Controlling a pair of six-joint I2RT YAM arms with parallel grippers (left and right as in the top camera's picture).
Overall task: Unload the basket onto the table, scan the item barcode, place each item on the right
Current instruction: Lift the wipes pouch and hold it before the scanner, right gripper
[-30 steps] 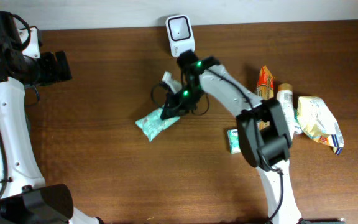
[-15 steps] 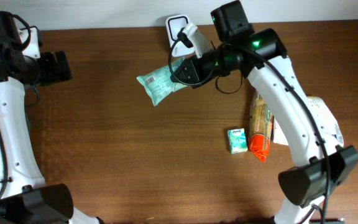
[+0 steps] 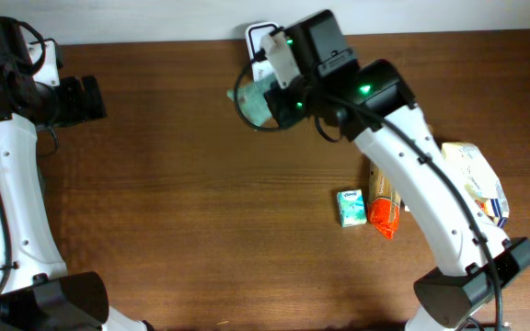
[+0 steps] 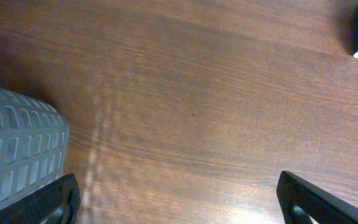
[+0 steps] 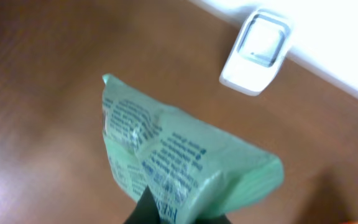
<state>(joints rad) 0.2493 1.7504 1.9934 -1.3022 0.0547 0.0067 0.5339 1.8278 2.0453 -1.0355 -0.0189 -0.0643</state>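
Note:
My right gripper has the pale green packet. It will let go of the packet on the wood (image 3: 351, 165) just past the small green tissue box.
A pale green packet (image 5: 185, 158) with blue print hangs in the air, and my right gripper (image 5: 169, 208) is shut on its lower edge. Just beyond it in the right wrist view, the white barcode scanner (image 5: 257, 51) stands at the table's back edge. From overhead the packet (image 3: 254, 97) is right in front of the scanner (image 3: 258, 33), which my right gripper (image 3: 282, 103) and wrist partly cover. I see no barcode, only text. My left gripper (image 4: 182, 208) is open over bare wood at the far left (image 3: 83, 97).
A small green tissue box (image 3: 351, 208), an orange-red packet (image 3: 385, 210) and a white-and-yellow bag (image 3: 473, 179) lie at the right, under the right arm. A grey plastic basket (image 4: 17, 149) sits beside my left fingers.
The right arm has lifted the green packet off the table's middle and carried it back to the scanner. The left arm has not moved.

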